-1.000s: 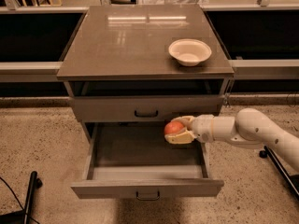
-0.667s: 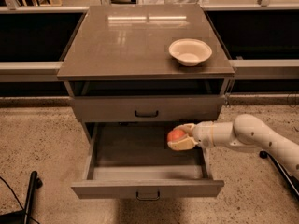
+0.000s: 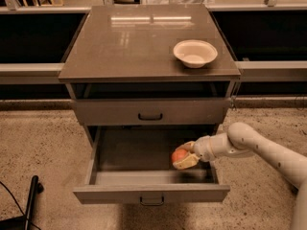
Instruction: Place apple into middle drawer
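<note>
My gripper has the apple. It will let go of it near the centre of the open middle drawer's bottom (image 3: 161,153), straight behind that drawer's dark handle.
The red-orange apple (image 3: 178,155) is held in my gripper (image 3: 184,156), whose cream fingers (image 3: 187,163) close around it. The gripper reaches in from the right and holds the apple low inside the open middle drawer (image 3: 151,193), at its right side, just above the drawer floor or touching it. The drawer is pulled far out, and its grey front with a small dark handle faces the camera. The uppermost drawer front (image 3: 149,111) above it is shut.
A shallow cream-white bowl (image 3: 195,53) sits on the cabinet top (image 3: 124,42) at the right. My white arm (image 3: 254,145) runs in from the lower right. A black object (image 3: 29,198) stands on the speckled floor at the lower left.
My gripper has lowered the apple from just under the upper drawer front down into the open drawer.
</note>
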You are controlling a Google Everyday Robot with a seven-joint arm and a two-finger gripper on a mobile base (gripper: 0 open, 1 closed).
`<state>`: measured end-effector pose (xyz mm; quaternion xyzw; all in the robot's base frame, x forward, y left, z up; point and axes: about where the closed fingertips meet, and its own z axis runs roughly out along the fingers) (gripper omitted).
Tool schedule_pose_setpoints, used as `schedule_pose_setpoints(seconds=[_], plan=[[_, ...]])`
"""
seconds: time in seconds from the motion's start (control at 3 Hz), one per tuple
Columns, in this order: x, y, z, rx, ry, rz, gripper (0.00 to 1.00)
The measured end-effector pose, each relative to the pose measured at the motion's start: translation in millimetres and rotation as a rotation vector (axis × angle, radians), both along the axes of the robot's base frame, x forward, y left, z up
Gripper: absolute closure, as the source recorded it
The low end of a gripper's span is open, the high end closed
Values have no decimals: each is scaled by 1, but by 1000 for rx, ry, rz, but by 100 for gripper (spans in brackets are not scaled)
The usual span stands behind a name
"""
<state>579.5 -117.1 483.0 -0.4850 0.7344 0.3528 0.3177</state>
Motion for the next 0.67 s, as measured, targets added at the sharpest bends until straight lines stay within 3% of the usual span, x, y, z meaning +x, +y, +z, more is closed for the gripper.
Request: schedule_pose_setpoints(seconds=[0.33,0.67], plan=[[-2,4,-4,1,9,16,100],[6,12,-5,28,-28,18,100]])
